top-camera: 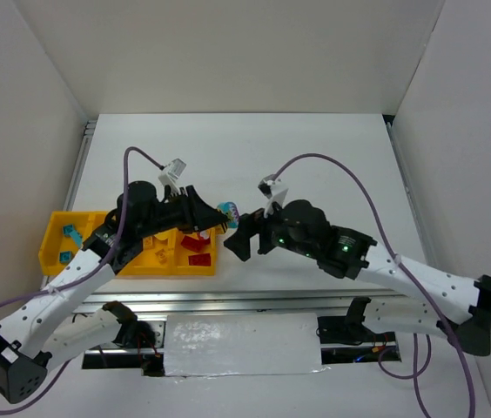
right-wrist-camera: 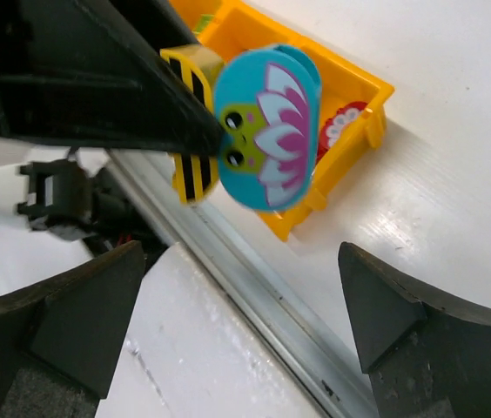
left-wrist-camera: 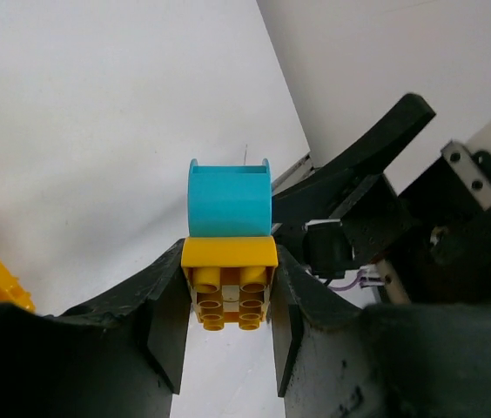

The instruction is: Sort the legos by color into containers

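Note:
My left gripper should release the yellow brick among the yellow bricks in the tray section (top-camera: 157, 254) beside the red bricks.
My left gripper (top-camera: 218, 218) is shut on a yellow brick (left-wrist-camera: 228, 277) that has a teal brick (left-wrist-camera: 228, 203) stuck to its far end. It holds this pair in the air just right of the yellow tray (top-camera: 54, 228). In the right wrist view the teal brick (right-wrist-camera: 267, 126) shows a printed flower face and the yellow brick (right-wrist-camera: 190, 117) has black stripes. My right gripper (top-camera: 239, 235) is open and empty, facing the held pair from close by. Its fingers (right-wrist-camera: 406, 300) are spread wide below the pair. The tray holds teal bricks (top-camera: 70, 233) at the left, yellow bricks (top-camera: 160, 253) and red bricks (top-camera: 198, 244) at the right.
A metal rail (right-wrist-camera: 254, 287) runs along the table's near edge, with a white plate (top-camera: 241, 344) in front of it. White walls enclose the table on three sides. The tray's right end (right-wrist-camera: 363, 104) holds a red spotted piece (right-wrist-camera: 341, 122).

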Motion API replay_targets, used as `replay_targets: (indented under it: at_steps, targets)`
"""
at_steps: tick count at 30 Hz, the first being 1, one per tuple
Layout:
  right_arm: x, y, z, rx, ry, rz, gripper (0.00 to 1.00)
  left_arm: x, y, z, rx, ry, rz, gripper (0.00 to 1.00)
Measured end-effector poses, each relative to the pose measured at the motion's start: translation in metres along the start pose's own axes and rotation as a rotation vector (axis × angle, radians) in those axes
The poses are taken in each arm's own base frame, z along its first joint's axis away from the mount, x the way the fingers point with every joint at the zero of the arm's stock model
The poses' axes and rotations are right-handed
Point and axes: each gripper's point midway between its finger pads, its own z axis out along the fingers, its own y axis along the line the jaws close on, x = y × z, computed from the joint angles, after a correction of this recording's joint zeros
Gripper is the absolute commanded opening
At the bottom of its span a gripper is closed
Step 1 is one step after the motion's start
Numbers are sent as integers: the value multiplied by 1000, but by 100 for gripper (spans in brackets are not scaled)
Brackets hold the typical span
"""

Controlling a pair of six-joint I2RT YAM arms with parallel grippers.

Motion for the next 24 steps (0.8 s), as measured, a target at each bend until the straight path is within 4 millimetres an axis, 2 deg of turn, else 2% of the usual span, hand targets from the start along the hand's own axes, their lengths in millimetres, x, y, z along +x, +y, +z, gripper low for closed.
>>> replay_targets:
  at_steps: [6, 10, 14, 20, 23, 24]
  targets:
    - [-24, -8, -57, -143, -122, 56, 100, 6, -26, -12, 133, 41, 127, 0]
    - [-43, 8, -81, -281, -197, 59, 98, 16, -52, -22, 305, 83, 207, 0]
    - [-46, 31, -84, -414, -188, 49, 94, 28, -66, -33, 428, 112, 258, 0]
    - [-41, 43, -62, -500, -130, 80, 84, 39, -71, -38, 505, 148, 271, 0]
    - [-37, 44, -52, -517, -98, 96, 56, 42, -73, -39, 528, 158, 267, 0]
    - [-36, 45, -50, -523, -93, 101, 20, 42, -73, -40, 534, 159, 269, 0]
